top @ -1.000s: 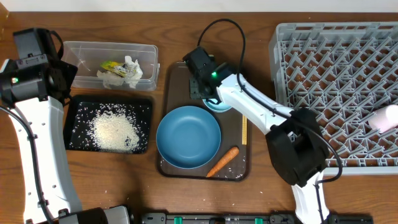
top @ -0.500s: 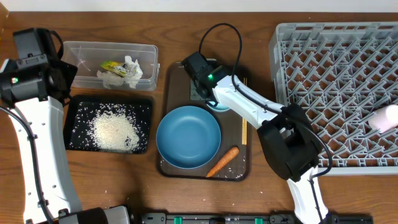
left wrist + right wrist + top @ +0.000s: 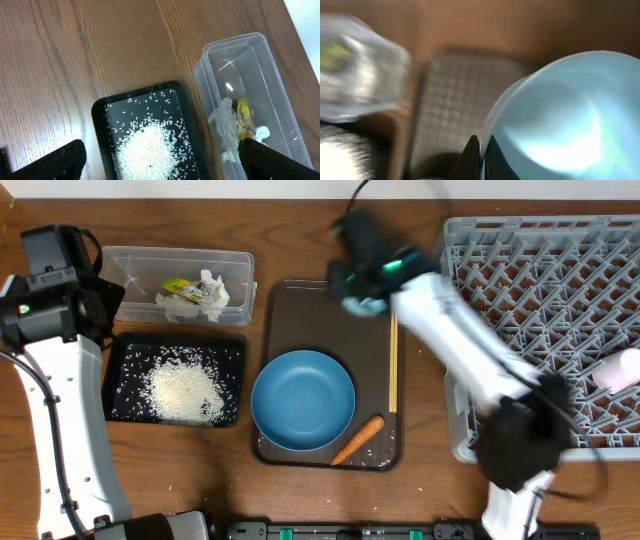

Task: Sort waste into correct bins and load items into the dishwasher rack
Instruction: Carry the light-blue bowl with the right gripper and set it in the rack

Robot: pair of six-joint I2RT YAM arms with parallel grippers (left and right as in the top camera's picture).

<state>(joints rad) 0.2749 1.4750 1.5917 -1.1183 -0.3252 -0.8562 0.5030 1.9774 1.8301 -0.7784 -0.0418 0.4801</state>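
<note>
I will use my right gripper to release the small light-blue bowl in the grey dishwasher rack [image 3: 595, 305] just beyond the white cup.
My right gripper [image 3: 481, 150] is shut on the rim of the small light-blue bowl [image 3: 560, 115], one finger inside and one outside. In the overhead view the blurred right arm holds the bowl [image 3: 364, 304] above the far end of the brown serving tray [image 3: 300, 305]. The large blue dish [image 3: 303, 399], the carrot [image 3: 358, 439] and the chopsticks [image 3: 393, 375] lie on that tray. My left gripper [image 3: 160, 167] hangs open over the black tray [image 3: 99, 125] of rice [image 3: 147, 150]. The clear tub [image 3: 240, 55] holds white paper [image 3: 225, 122] and a yellow-green wrapper [image 3: 243, 117].
The grey dishwasher rack [image 3: 545, 290] fills the right side of the table, with a white cup [image 3: 620, 370] lying at its right edge. A few rice grains lie on the table in front of the black tray [image 3: 120, 380].
The right gripper has shut on the light-blue bowl's rim, lifted it off the serving tray and swung it back and to the right. The left arm has not moved.
</note>
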